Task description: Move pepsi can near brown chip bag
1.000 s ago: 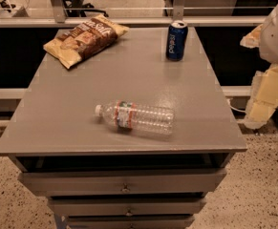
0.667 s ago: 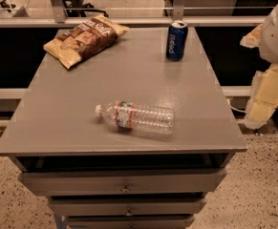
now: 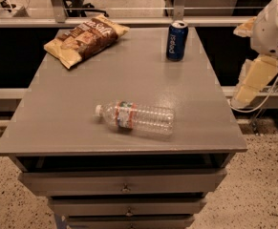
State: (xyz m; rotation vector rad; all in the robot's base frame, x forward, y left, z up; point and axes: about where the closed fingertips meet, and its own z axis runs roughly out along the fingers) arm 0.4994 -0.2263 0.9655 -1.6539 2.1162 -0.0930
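Note:
The pepsi can must move near the brown chip bag, so next my gripper should head to the middle of the pepsi can (image 3: pixel 177 44) and close there.
The pepsi can (image 3: pixel 176 40) stands upright at the far right of the grey table top (image 3: pixel 81 89). It is dark blue with a silver top and white lettering. The brown chip bag (image 3: pixel 84 38) lies flat at the far left corner, well apart from the can. My gripper (image 3: pixel 247 94) hangs off the right side of the table, below the white arm (image 3: pixel 274 25). It is higher than the can, to its right, and touches nothing.
A clear plastic water bottle (image 3: pixel 136 118) lies on its side near the table's front middle. Drawers (image 3: pixel 124 182) sit below the front edge. A rail and glass partition (image 3: pixel 129 13) run behind the table. Speckled floor lies to the right.

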